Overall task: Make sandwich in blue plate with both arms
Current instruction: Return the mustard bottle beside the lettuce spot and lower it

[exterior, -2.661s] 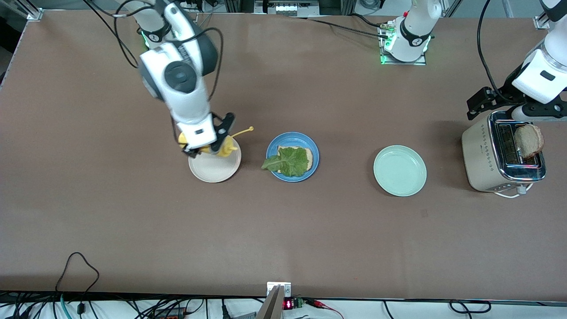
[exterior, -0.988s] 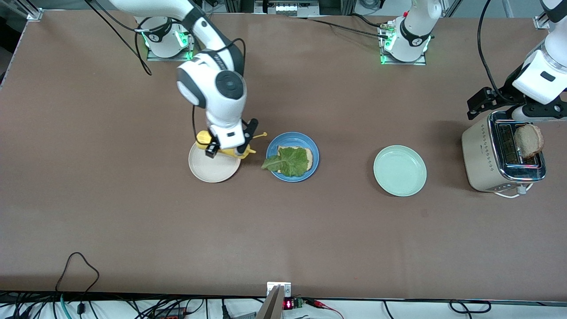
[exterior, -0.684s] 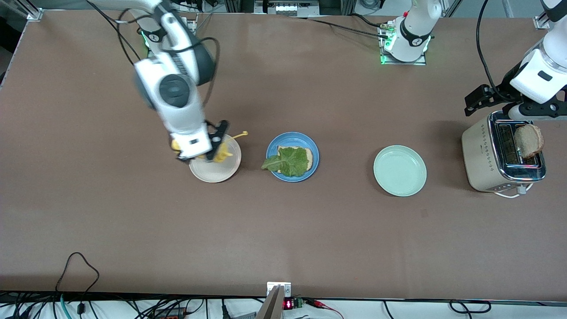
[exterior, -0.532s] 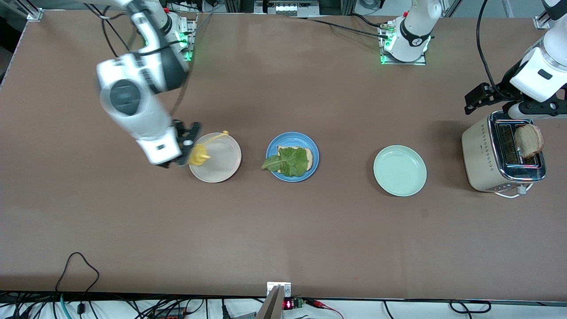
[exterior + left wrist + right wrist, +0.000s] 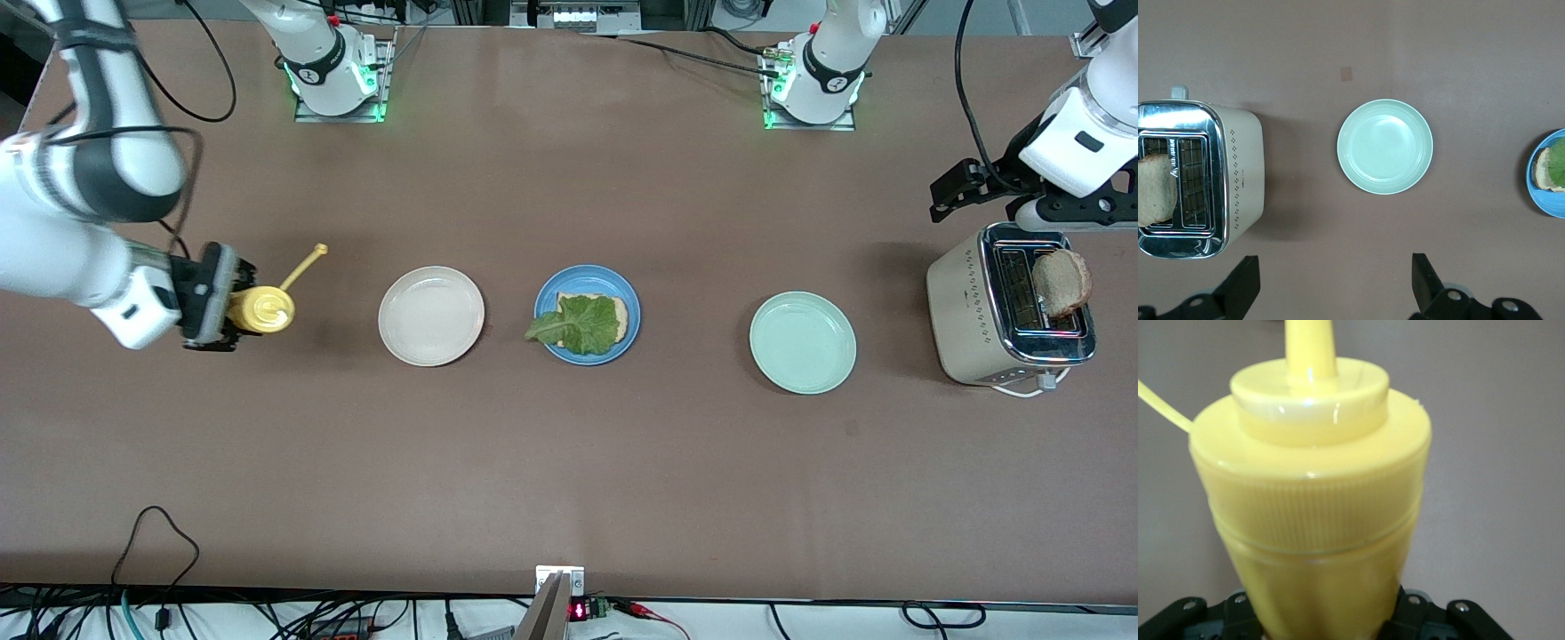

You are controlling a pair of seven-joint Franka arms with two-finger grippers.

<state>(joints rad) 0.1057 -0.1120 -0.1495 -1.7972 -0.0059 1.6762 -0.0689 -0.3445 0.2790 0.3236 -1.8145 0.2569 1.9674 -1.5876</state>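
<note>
Next, my right gripper lets go of the yellow squeeze bottle on bare table across the cream-white plate from the blue plate (image 5: 222,309).
The blue plate (image 5: 545,293) sits mid-table and holds one bread slice (image 5: 623,313) with the green lettuce leaf (image 5: 582,324) on top; its edge also shows in the left wrist view (image 5: 1546,200). A second bread slice (image 5: 1062,282) stands in the toaster (image 5: 969,311), also seen in the left wrist view (image 5: 1155,197). My right gripper (image 5: 233,311) is shut on the yellow squeeze bottle (image 5: 263,309), over bare table at the right arm's end; the bottle fills the right wrist view (image 5: 1311,520). My left gripper (image 5: 1062,218) is open and empty above the toaster.
A cream-white plate (image 5: 431,316) lies between the bottle and the blue plate. A mint-green plate (image 5: 803,342) lies between the blue plate and the toaster, and shows in the left wrist view (image 5: 1385,147). Cables run along the table's near edge.
My right arm swung the yellow bottle from over the cream plate, near the blue plate, out to the right arm's end of the table. The left gripper shifted slightly above the toaster.
</note>
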